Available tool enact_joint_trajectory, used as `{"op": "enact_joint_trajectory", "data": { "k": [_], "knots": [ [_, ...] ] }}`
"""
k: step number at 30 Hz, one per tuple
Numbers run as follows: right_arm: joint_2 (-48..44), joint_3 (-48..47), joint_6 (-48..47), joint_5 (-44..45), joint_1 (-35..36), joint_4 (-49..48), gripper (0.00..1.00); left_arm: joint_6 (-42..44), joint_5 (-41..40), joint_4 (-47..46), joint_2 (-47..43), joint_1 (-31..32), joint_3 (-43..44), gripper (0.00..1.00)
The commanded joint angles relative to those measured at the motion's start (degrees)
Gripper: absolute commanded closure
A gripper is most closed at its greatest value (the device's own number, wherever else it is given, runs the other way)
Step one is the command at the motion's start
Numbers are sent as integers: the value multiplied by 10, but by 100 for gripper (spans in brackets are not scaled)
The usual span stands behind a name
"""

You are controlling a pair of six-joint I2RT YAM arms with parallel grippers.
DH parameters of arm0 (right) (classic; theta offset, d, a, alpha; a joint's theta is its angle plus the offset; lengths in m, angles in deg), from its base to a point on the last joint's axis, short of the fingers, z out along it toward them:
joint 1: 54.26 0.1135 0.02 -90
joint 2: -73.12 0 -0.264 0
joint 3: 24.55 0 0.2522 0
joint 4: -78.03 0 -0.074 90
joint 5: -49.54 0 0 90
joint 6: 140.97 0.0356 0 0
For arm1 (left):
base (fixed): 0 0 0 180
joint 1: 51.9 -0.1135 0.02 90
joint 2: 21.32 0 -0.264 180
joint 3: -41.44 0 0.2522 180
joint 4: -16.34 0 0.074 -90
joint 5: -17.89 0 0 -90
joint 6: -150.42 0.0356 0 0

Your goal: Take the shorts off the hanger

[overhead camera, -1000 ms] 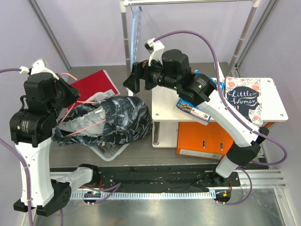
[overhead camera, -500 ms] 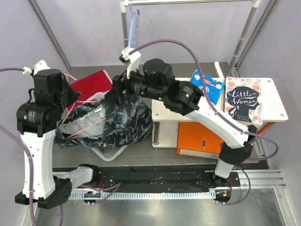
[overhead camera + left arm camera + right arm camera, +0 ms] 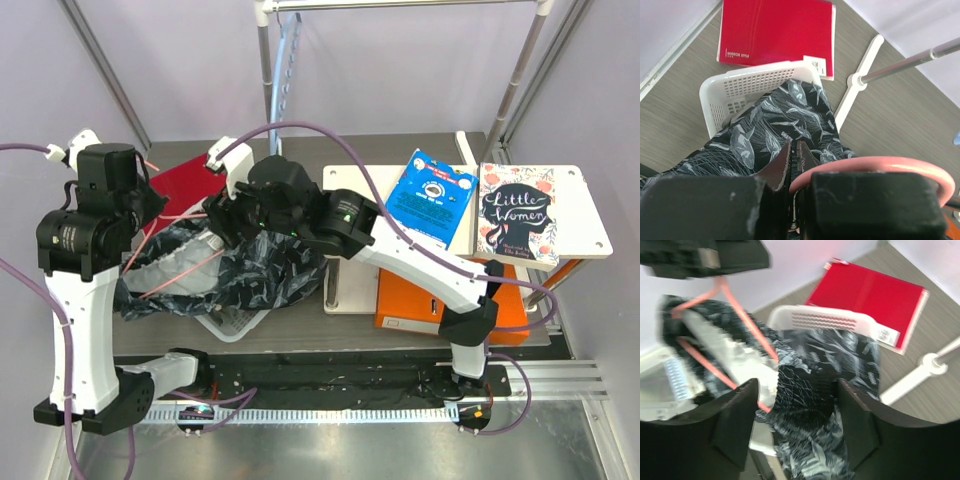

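The far end of the hanger is inside the waistband of the shorts, so my right gripper needs to grab the waistband [image 3: 821, 390] by that end and pull it off the hanger.
The shorts [image 3: 262, 262], black with a grey-white print, hang bunched on the thin pink hanger [image 3: 172, 275] over a white basket [image 3: 236, 326]. My left gripper [image 3: 138, 204] holds the hanger up at the left. In the left wrist view its fingers [image 3: 785, 161] are pressed together on the pink hanger [image 3: 880, 164], with the shorts [image 3: 771, 131] below. My right gripper [image 3: 222, 215] reaches across onto the top of the shorts. In the right wrist view that gripper [image 3: 799, 416] is open, its jaws straddling a raised fold of the shorts [image 3: 807, 395], with the hanger [image 3: 742, 322] just to the left.
A red book [image 3: 196, 180] lies behind the basket. To the right stand a white shelf [image 3: 352, 232], a blue book [image 3: 430, 195], a "Little Women" book [image 3: 520, 215] and an orange box [image 3: 420, 295]. A rail post [image 3: 265, 90] rises at the back.
My right arm has swung left from above the shelf down onto the shorts, and its jaws have narrowed. The left arm has lowered the hanger slightly and stays shut.
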Motion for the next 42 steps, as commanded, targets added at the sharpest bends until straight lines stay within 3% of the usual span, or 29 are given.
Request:
{"op": "enact_joint_trajectory", "data": {
  "k": [1,11,15,20,21,26,31,35,36,37,38,39,40,42],
  "knots": [
    [8,-26,-28,78,6,31,35,-21,19,-24,-3,-1,18,100],
    [-15,18,-40,109,6,24,76,-12,15,-33,-9,-1,16,100],
    [-47,67,-25,109,5,-1,99,-11,6,-31,-20,0,8,100],
    [-72,107,-13,106,-6,-21,97,4,-14,-33,-29,-1,12,100],
    [-74,109,-13,103,-7,-23,80,7,-16,-34,-30,0,13,100],
    [-87,119,-5,87,-13,-28,56,2,2,-43,-23,0,13,100],
    [-105,136,14,84,-15,-42,57,-2,21,-49,-27,-1,-3,100],
    [-110,137,19,82,-16,-48,80,-2,21,-49,-31,-1,-10,100],
    [-112,138,20,81,-16,-48,80,-2,20,-49,-29,-1,-8,100],
    [-115,140,19,76,-18,-49,78,-2,19,-50,-28,-1,-6,100],
    [-117,146,19,59,-20,-51,60,-2,20,-49,-28,-1,-6,100],
    [-119,150,20,54,-20,-53,54,-2,21,-49,-27,-1,-4,100],
    [-121,154,22,49,-20,-56,49,-2,22,-49,-27,-1,-2,100],
    [-126,167,26,46,-21,-60,49,-2,25,-49,-28,-1,1,100]
  ]
}}
